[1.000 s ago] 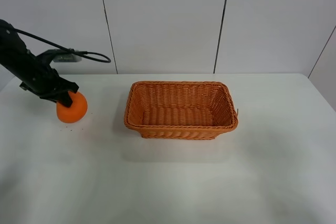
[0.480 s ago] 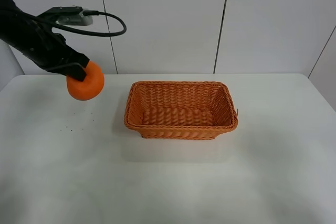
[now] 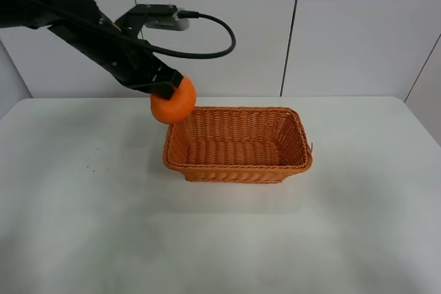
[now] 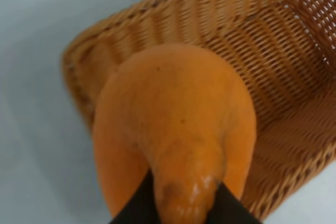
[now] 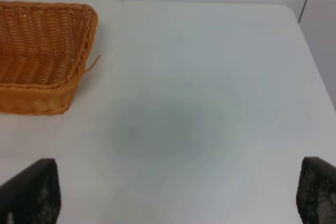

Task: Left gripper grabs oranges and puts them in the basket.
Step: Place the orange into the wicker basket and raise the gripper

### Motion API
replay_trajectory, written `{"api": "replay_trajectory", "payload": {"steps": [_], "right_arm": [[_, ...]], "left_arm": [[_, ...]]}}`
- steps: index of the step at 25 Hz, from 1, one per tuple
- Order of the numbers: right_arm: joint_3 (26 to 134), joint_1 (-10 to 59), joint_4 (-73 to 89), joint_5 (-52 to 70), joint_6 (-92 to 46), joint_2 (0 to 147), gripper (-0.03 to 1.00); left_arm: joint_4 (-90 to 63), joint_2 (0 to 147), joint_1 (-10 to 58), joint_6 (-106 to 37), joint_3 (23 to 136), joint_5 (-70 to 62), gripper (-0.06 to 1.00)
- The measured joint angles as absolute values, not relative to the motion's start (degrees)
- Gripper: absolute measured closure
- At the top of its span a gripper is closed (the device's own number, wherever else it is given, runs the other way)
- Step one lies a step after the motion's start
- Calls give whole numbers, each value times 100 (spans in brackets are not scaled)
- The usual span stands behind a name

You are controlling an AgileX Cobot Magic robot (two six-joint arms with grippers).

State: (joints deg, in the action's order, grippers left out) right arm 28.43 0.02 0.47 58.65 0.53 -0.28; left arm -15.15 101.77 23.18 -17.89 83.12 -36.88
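Observation:
The orange, now held over the basket's far corner, will be let go by my left gripper on the bottom of the basket, close to the middle of its near side (image 3: 236, 150).
My left gripper (image 3: 165, 89) is shut on the orange (image 3: 173, 101) and holds it in the air over the far left corner of the wicker basket (image 3: 238, 144). In the left wrist view the orange (image 4: 176, 129) fills the middle, its knob pinched between the black fingers (image 4: 134, 205), with the basket's corner (image 4: 100, 51) beneath it. The basket's inside is empty. My right gripper (image 5: 173, 208) shows only as two black fingertips (image 5: 29, 190) set wide apart, with nothing between them, above the white table right of the basket (image 5: 44, 53).
The white table (image 3: 331, 225) carries only the basket. A white panelled wall (image 3: 220, 25) stands behind it. The left arm's black cable (image 3: 213, 43) loops in the air above the basket's far left corner.
My left gripper has lifted the orange off the table at the left and carried it up and to the right, to above the basket's far left corner.

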Motion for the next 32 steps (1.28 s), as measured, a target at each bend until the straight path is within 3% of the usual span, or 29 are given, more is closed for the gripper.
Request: {"api": "replay_trajectory", "payload": {"steps": [14, 32], "right_arm": [[2843, 2, 47, 5865, 53, -28, 27], [2843, 2, 47, 5865, 53, -28, 27]], "left_arm": [[-1515, 12543, 3133, -1400, 10713, -4294, 78], [-1515, 13447, 3245, -1333, 10946, -4291, 78]]}}
